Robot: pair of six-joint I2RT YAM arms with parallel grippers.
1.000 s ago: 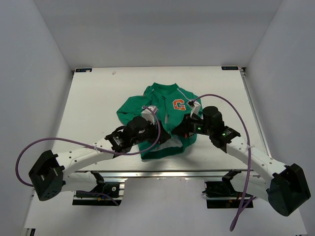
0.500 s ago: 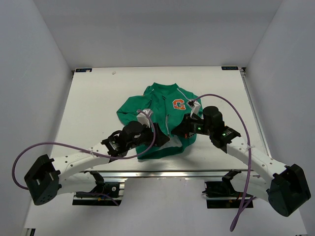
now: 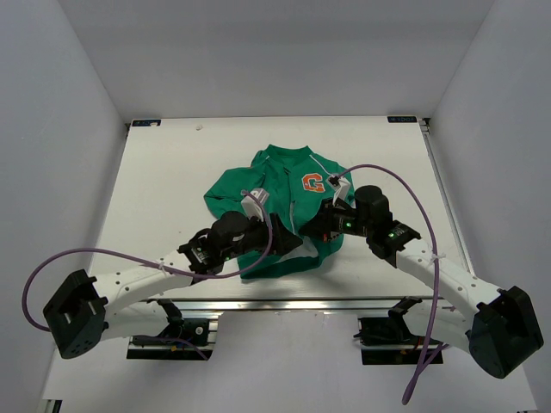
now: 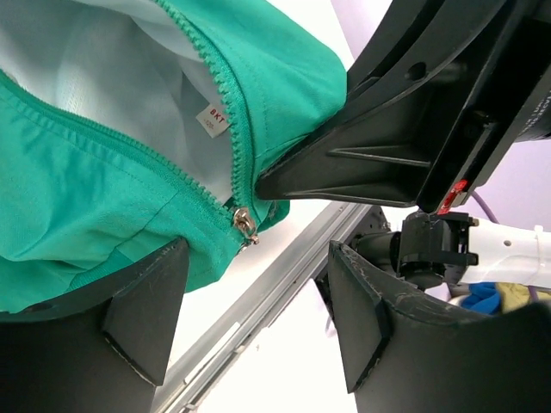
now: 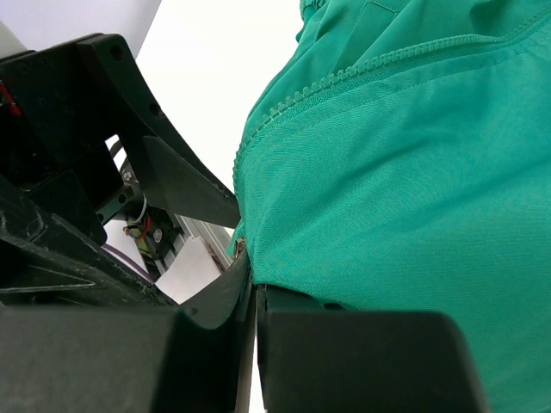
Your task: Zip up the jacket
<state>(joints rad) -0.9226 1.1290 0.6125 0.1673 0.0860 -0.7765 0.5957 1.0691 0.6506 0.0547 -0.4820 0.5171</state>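
Note:
My left gripper will pinch the hem corner [image 4: 215, 248] by the slider before my right gripper takes the slider, because my right gripper is holding fabric beside the slider.
The green jacket [image 3: 280, 194] lies mid-table, orange "G" patch [image 3: 313, 182] up, its front open at the bottom and showing grey lining [image 4: 129, 95]. My left gripper [image 3: 286, 244] is open at the hem. In the left wrist view [image 4: 256, 251] the metal zipper slider [image 4: 244, 225] sits just beyond the gap between its fingers. My right gripper [image 3: 315, 231] is shut on the jacket's lower edge [image 5: 387, 172]. In the right wrist view the gripper [image 5: 256, 288] has its jaws pressed together on the fabric, with the slider [image 5: 239, 247] beside them.
The table's metal front rail [image 4: 258, 301] runs just under the hem. The two grippers are close together, and the right one's black body [image 4: 413, 129] fills the left wrist view's right side. Purple cables [image 3: 387, 176] arc over both arms.
My left gripper has drawn back a little toward the near left and now sits slightly higher at the hem. The right gripper and the jacket have stayed put.

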